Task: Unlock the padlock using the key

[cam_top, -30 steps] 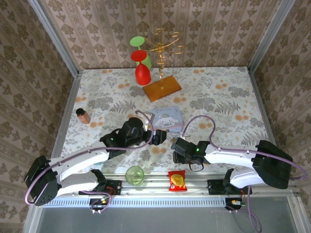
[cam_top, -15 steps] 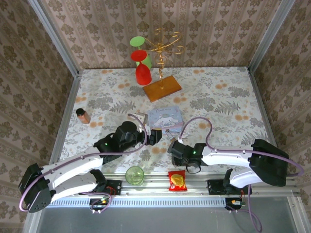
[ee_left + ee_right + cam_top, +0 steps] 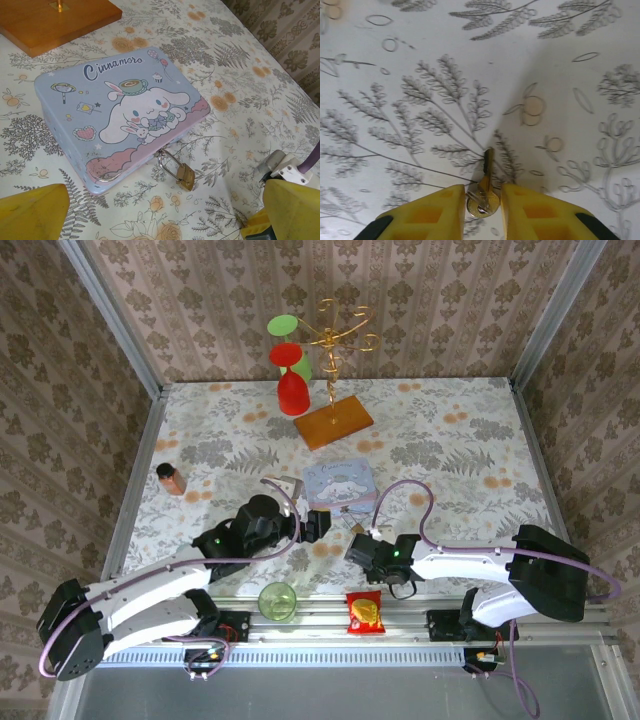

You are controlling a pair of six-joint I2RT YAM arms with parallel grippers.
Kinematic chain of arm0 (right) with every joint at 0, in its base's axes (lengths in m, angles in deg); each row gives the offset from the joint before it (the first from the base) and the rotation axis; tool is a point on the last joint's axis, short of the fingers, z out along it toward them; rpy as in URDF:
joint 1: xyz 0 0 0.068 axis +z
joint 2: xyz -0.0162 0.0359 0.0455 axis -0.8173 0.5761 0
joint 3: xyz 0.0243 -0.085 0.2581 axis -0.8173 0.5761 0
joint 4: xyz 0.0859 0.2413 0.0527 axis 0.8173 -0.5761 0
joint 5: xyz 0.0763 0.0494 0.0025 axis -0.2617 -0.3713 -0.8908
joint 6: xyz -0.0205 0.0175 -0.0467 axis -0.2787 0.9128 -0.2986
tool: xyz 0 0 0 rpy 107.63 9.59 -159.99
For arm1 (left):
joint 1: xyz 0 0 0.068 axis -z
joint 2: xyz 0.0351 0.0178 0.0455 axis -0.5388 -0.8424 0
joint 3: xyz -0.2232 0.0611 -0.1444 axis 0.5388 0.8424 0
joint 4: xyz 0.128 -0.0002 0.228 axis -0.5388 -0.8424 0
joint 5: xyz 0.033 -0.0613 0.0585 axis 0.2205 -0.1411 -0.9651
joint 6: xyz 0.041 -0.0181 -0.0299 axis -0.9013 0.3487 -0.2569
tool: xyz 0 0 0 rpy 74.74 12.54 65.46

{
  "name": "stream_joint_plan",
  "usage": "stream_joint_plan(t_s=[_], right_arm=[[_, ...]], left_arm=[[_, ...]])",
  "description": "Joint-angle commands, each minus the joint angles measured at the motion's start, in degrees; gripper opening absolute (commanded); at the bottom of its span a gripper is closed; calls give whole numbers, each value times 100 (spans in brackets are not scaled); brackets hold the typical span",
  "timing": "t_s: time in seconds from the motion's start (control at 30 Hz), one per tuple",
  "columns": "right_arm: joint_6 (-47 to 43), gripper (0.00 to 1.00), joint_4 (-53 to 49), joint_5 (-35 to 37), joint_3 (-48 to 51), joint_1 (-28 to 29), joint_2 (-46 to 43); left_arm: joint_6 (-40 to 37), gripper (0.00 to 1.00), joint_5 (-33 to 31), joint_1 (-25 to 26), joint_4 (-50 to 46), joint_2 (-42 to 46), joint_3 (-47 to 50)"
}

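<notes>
The key lies flat with its round head rim-first between the fingers of the robot's right gripper, so the robot should open them and take the key with its blade (image 3: pixel 488 162) on edge.
The key (image 3: pixel 488 165) lies flat on the flowered cloth, its round head between my right gripper's (image 3: pixel 483 194) yellow fingers (image 3: pixel 440 212). Those fingers have closed in against both sides of the head. The brass padlock (image 3: pixel 185 176) rests on the cloth, its silver shackle hooked through the hasp of the pastel tin box (image 3: pixel 120 115). My left gripper (image 3: pixel 160 222) hovers wide open just in front of the padlock, with nothing between its fingers (image 3: pixel 32 212). From above, the left gripper (image 3: pixel 318 523) and right gripper (image 3: pixel 358 538) sit close together at the near edge of the box (image 3: pixel 340 483).
At the back stand a gold wire rack on a wooden base (image 3: pixel 335 420) and red and green cups (image 3: pixel 292 390). A small brown bottle (image 3: pixel 171 479) is at the left. A green cup (image 3: pixel 277 600) and a snack packet (image 3: pixel 365 611) lie by the near rail.
The right gripper's fingers have narrowed onto the key's head and the arm has shifted slightly left. The left arm has drawn back a little toward the near left, still open.
</notes>
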Motion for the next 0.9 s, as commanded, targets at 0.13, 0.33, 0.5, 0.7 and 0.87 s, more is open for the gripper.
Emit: stream_joint_plan(t_s=[0.13,0.33,0.5,0.7,0.87], right_arm=[[-399,45,-853,538,-227,-12,-504],[-30,52,-229,237,-22,-5,-802],[-69,44,-409,474,-237,-11,-285],[65,39,-479,542,-254,14,230],[169,32,-566,555,-120,64,234]], left_arm=[[201,100,-28,-18,278,108,136],[297,100,-1,-35,397,108,182],[369,100,16,-38,471,75,222],[470,100,50,-47,564,56,299],[535,100,34,-56,615,53,367]])
